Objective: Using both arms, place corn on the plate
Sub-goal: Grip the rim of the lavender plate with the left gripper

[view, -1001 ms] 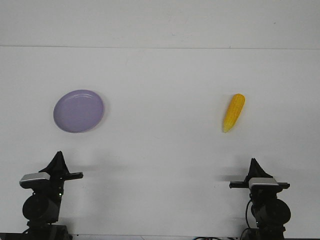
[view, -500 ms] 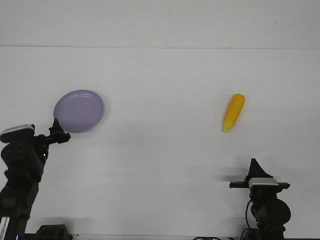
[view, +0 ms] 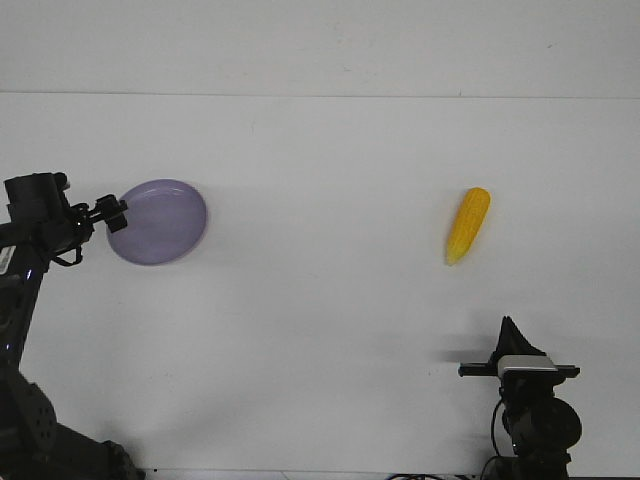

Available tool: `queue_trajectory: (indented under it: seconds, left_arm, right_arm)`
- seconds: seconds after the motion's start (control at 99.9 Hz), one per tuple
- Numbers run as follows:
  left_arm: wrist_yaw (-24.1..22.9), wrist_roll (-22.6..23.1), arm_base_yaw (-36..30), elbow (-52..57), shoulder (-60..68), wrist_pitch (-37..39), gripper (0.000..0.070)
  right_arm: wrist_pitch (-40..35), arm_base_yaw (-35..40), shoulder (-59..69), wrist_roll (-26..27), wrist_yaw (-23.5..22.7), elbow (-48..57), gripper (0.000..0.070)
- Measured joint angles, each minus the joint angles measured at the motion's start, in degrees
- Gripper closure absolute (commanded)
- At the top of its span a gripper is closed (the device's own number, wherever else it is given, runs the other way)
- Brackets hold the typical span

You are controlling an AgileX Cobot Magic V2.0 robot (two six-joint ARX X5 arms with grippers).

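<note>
The robot's left gripper should close on the rim of the lavender plate (view: 112,229), on the side of the plate facing away from the yellow corn.
The lavender plate (view: 160,222) lies flat on the white table at the left. The yellow corn (view: 468,225) lies on the table at the right, its pointed end toward the near side. My left gripper (view: 112,213) is raised and reaches the plate's left rim; whether it touches the rim or is open I cannot tell. My right gripper (view: 512,330) is low at the near right, well short of the corn, pointing forward, roughly level; its fingers look together.
The white table (view: 320,300) spans the view, with its far edge against a white wall (view: 320,45). The left arm's body (view: 25,300) rises along the left edge of the view.
My left arm has swung forward and slightly down to the plate's left rim. The right arm, corn and plate have not moved.
</note>
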Motion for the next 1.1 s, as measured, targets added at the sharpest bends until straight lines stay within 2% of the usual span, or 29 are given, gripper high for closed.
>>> queue_trajectory:
  seconds: [0.08, 0.44, 0.54, 0.651, 0.721, 0.821, 0.911, 1.101]
  left_arm:
    - [0.07, 0.28, 0.0, 0.0, 3.48, -0.24, 0.0322]
    - [0.24, 0.42, -0.04, 0.0, 8.94, 2.67, 0.0326]
    - [0.24, 0.42, -0.04, 0.0, 9.6, 3.02, 0.0375]
    - [0.24, 0.44, -0.04, 0.0, 10.1, 3.61, 0.0384]
    - [0.24, 0.44, -0.04, 0.0, 10.6, 3.72, 0.0456]
    - [0.24, 0.44, -0.04, 0.0, 11.28, 3.45, 0.0521]
    - [0.2, 0.46, -0.04, 0.0, 11.43, 3.43, 0.0696]
    - [0.48, 0.68, -0.2, 0.0, 11.21, 4.24, 0.0691]
  right_arm:
    - [0.0, 0.0, 0.0, 0.0, 0.0, 0.0, 0.0684]
    - [0.0, 0.0, 0.0, 0.0, 0.0, 0.0, 0.0684]
    - [0.0, 0.0, 0.0, 0.0, 0.0, 0.0, 0.0684]
    - [0.0, 0.0, 0.0, 0.0, 0.0, 0.0, 0.0684]
    - [0.0, 0.0, 0.0, 0.0, 0.0, 0.0, 0.0684]
    - [0.0, 0.0, 0.0, 0.0, 0.0, 0.0, 0.0684]
    - [0.0, 0.0, 0.0, 0.0, 0.0, 0.0, 0.0684]
    - [0.0, 0.0, 0.0, 0.0, 0.0, 0.0, 0.0684]
